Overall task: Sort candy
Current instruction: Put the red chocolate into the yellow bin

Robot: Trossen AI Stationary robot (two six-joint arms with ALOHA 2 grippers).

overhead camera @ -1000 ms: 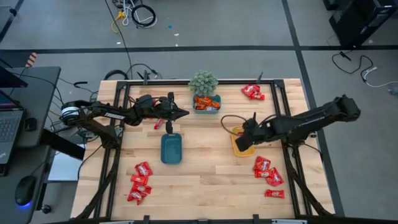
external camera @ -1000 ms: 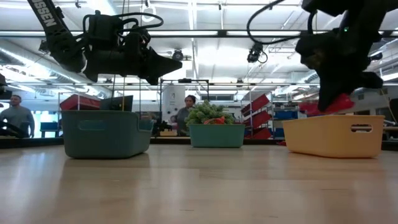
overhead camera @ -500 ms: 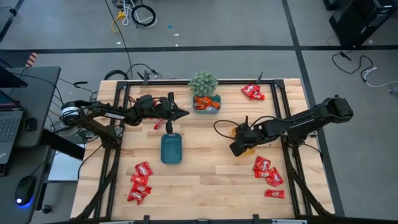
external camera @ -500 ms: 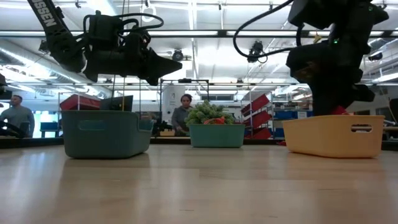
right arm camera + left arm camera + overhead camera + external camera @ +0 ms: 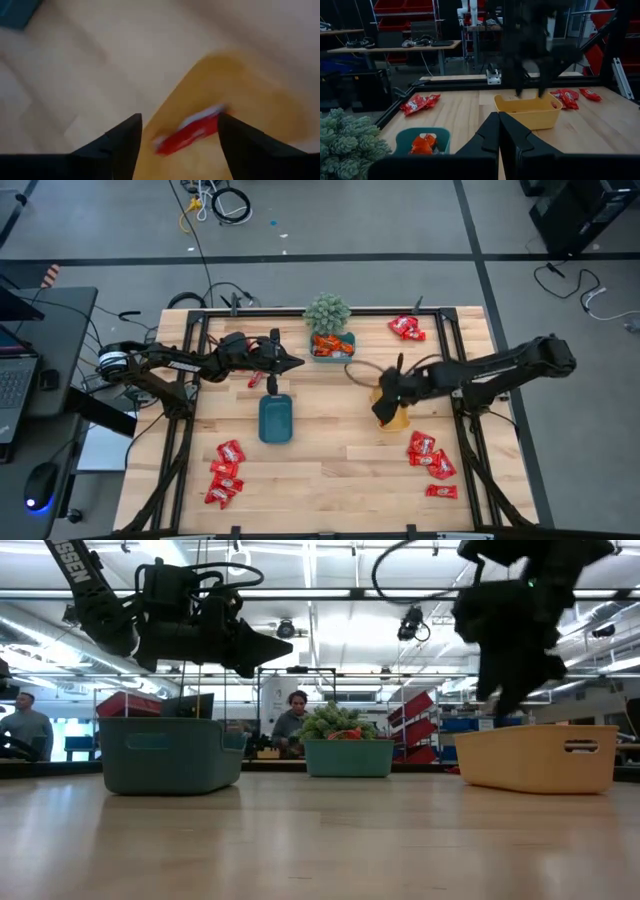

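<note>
I should next move my right gripper to the far pile of red candy past the yellow tray and close it on its nearest candy's middle (image 5: 416, 335).
My right gripper (image 5: 180, 145) hangs open above the yellow tray (image 5: 400, 418), fingers pointing down into it. A red candy (image 5: 190, 132) lies loose on the tray's floor between and below the fingertips, touched by neither. In the left wrist view the right gripper (image 5: 529, 92) stands over the tray (image 5: 530, 111). My left gripper (image 5: 298, 362) is shut and level, with nothing in it, in the air beyond the teal tray (image 5: 275, 418). Orange candy fills a blue tray (image 5: 332, 346).
A small potted plant (image 5: 327, 312) stands behind the blue tray. Piles of red candy lie at the far right (image 5: 406, 327), near right (image 5: 430, 457) and near left (image 5: 225, 472). Bare wood lies between the teal and yellow trays. People stand in the room beyond the table.
My right gripper has dipped into the yellow tray with a red candy, rolled its wrist, opened and let go, then risen clear. The candy now lies in the tray.
</note>
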